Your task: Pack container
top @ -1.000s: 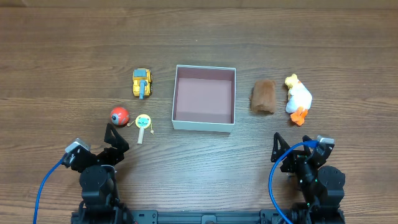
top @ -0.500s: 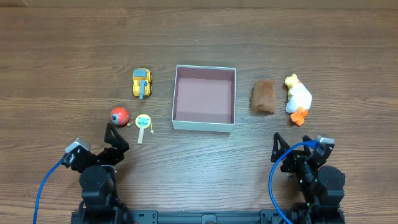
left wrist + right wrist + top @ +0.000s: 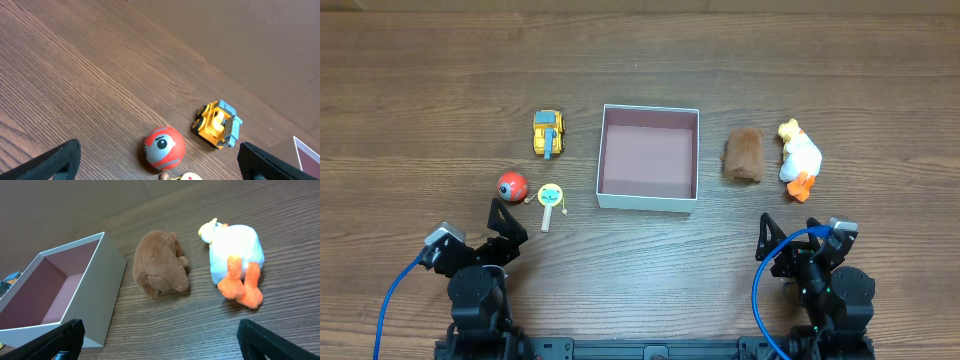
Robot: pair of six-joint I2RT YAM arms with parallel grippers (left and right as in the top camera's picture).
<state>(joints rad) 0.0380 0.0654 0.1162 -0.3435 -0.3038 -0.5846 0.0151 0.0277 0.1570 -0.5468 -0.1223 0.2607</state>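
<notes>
The brown plush beside the container should be next for my right gripper, which will go there and close around the middle of its body (image 3: 744, 156) (image 3: 159, 262).
The container (image 3: 603, 150), a shallow square white box with a pink-mauve inside, stands mid-table and holds nothing; it also shows in the right wrist view (image 3: 95, 287). Left of it lie a yellow toy truck (image 3: 549, 133) (image 3: 217, 125), a red ball with a face (image 3: 512, 185) (image 3: 164, 148) and a small round yellow rattle (image 3: 550, 198). Right of it lie a brown plush (image 3: 743, 155) (image 3: 161, 269) and a white duck plush with orange feet (image 3: 798, 157) (image 3: 233, 259). My left gripper (image 3: 505, 225) is open near the ball. My right gripper (image 3: 790, 243) is open, short of the plush toys.
Blue cables loop beside both arm bases at the front edge (image 3: 390, 300). The table's far edge runs along the top (image 3: 640, 8).
</notes>
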